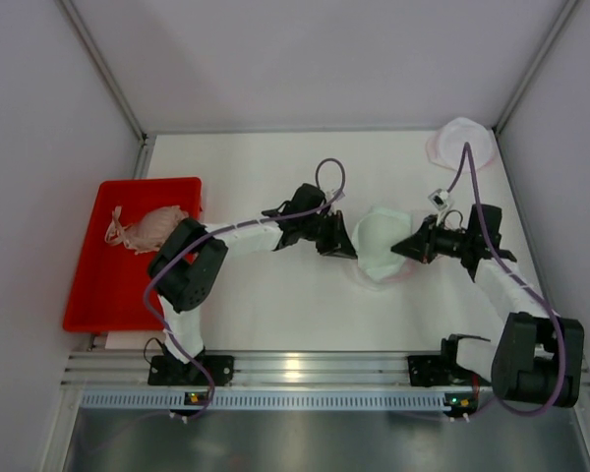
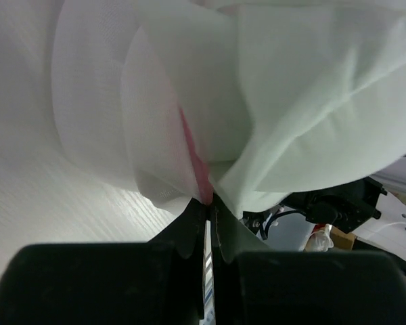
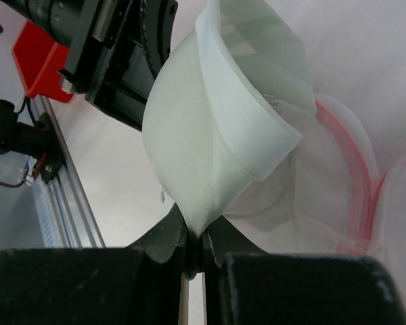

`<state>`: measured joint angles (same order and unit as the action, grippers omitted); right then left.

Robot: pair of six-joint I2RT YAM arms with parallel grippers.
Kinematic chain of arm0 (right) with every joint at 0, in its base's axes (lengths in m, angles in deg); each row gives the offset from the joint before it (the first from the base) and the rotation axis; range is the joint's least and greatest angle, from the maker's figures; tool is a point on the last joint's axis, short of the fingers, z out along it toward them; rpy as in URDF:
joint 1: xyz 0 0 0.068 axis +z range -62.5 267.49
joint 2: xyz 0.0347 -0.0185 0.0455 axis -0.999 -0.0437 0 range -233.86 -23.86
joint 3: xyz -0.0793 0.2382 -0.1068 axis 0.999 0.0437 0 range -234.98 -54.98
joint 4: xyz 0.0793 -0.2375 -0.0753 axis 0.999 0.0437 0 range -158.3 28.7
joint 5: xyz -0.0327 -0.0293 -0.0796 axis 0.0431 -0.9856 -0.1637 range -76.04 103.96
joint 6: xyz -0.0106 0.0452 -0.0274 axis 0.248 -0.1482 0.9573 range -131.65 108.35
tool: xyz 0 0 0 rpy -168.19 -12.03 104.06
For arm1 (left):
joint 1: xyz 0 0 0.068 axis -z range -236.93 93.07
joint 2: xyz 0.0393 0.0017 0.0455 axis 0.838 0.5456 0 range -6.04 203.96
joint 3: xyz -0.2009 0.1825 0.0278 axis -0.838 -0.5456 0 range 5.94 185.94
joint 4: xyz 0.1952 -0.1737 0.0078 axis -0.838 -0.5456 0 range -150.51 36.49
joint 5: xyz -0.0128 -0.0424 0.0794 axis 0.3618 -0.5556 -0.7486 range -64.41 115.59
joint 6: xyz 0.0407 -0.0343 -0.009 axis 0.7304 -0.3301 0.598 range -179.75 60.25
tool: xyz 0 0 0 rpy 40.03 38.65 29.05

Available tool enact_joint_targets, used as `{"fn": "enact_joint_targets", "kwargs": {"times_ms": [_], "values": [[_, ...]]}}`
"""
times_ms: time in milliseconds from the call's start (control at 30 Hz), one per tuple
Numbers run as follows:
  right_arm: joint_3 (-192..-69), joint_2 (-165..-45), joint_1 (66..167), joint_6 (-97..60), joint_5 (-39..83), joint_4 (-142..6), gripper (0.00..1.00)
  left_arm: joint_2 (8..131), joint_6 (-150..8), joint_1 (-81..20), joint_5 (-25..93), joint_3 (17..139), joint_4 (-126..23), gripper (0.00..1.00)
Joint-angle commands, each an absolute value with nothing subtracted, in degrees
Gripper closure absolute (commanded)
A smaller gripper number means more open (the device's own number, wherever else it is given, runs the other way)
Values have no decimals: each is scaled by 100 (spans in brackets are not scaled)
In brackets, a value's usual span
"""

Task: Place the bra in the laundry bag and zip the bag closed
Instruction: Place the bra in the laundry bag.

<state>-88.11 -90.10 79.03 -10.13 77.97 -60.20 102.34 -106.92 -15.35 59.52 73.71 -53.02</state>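
Observation:
The robot's left gripper should release the white mesh laundry bag, now under the folded bra, on the table's middle, slightly nearer the red tray [image 1: 331, 253].
A pale green bra [image 1: 382, 243] hangs folded over a white mesh laundry bag [image 1: 366, 279] with a pink zipper edge, at the table's middle. My left gripper [image 1: 352, 239] is shut on the bag's pink-trimmed edge [image 2: 193, 152]. In the left wrist view its jaws [image 2: 208, 203] pinch the mesh [image 2: 101, 101] with the bra [image 2: 311, 101] to the right. My right gripper [image 1: 401, 247] is shut on the bra's lower tip [image 3: 210, 149]. In the right wrist view its jaws [image 3: 197, 237] hold the bra above the open bag [image 3: 325, 196].
A red tray [image 1: 98, 285] at the left holds a pinkish bra [image 1: 147, 228]. A second white mesh bag with pink trim [image 1: 462, 145] lies in the back right corner. Walls close in the table at the back and on both sides.

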Motion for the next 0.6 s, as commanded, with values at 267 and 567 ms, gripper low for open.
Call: {"fn": "enact_joint_targets", "kwargs": {"times_ms": [267, 567], "values": [[-8873, -10023, 8704, -515, 6855, -7060, 100, 10022, -11133, -1712, 6848, 7388, -4368, 100], [-10208, -11349, 9444, 12, 7863, -5399, 100, 9943, -10870, -1905, 6866, 7441, -4288, 100]]}}
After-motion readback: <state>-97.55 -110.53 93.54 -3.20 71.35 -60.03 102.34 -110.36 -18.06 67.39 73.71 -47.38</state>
